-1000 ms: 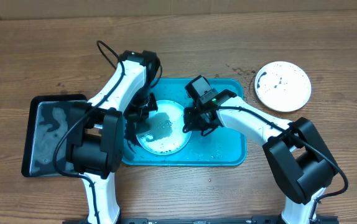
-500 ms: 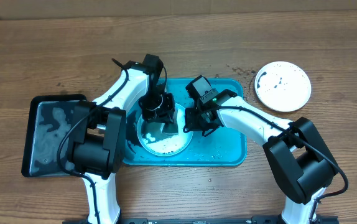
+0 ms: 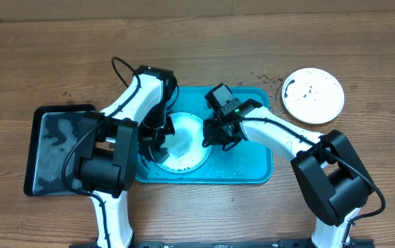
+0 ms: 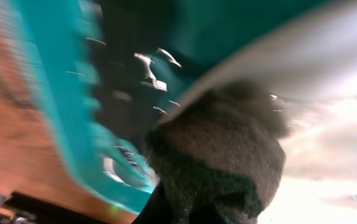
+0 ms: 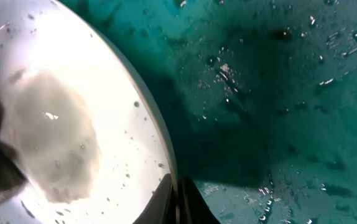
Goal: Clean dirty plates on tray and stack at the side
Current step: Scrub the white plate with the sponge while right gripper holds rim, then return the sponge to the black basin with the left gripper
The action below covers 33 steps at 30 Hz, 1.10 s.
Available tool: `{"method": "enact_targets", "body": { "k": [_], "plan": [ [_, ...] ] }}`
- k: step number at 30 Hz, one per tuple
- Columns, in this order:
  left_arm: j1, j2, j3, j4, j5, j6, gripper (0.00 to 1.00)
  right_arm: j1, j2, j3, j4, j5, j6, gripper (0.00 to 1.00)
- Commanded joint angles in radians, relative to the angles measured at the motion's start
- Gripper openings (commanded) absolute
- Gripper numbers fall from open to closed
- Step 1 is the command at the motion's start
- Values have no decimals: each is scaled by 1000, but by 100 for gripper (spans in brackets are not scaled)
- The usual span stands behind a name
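Note:
I need to let go of the sponge with my left gripper near the middle of the wet black tray point(image 3: 58, 143).
A white plate point(image 3: 184, 146) lies in the turquoise tray point(image 3: 249, 165), wet and specked. My right gripper point(image 3: 208, 140) is shut on the plate's right rim; the right wrist view shows both fingers point(image 5: 177, 202) pinching the rim of the plate point(image 5: 73, 112) over the wet tray floor point(image 5: 278, 93). My left gripper point(image 3: 153, 138) is shut on a green and brown sponge point(image 4: 219, 158), pressed on the plate's left edge point(image 4: 328, 81) beside the tray wall point(image 4: 48, 93). A second white plate point(image 3: 312, 95) with black smears sits on the table at the right. The yellow-green plate is out of view.
A black tray point(image 3: 56, 148) holding a film of water lies at the left, a gap away from the turquoise tray's left end. Dark crumbs point(image 3: 266, 78) are scattered on the wooden table behind the tray's right corner.
My left gripper with the sponge swept from the plate's left to its top middle, then back to the left edge. The right gripper and the plate stayed put.

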Motion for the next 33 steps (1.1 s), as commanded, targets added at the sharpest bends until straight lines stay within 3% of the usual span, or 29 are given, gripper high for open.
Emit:
{"method": "enact_targets", "body": {
  "k": [1,5,8,15,22,26,33],
  "plan": [
    [5,10,89,13,-68,-69,4,-5,-11,7,3,26,0,4],
    [-19,10,85,128,248,103,4,-5,-11,7,3,27,0,4],
    [-45,10,68,187,393,129,4,-5,-11,7,3,27,0,4],
    [-117,10,-2,274,466,132,4,-5,-11,7,1,27,0,4],
    [-114,10,-10,150,286,127,4,-5,-11,7,0,27,0,4],
    [-76,10,-9,70,45,19,4,-5,-11,7,0,27,0,4],
    [16,10,14,62,-98,-38,4,-5,-11,7,0,27,0,4]
  ]
}}
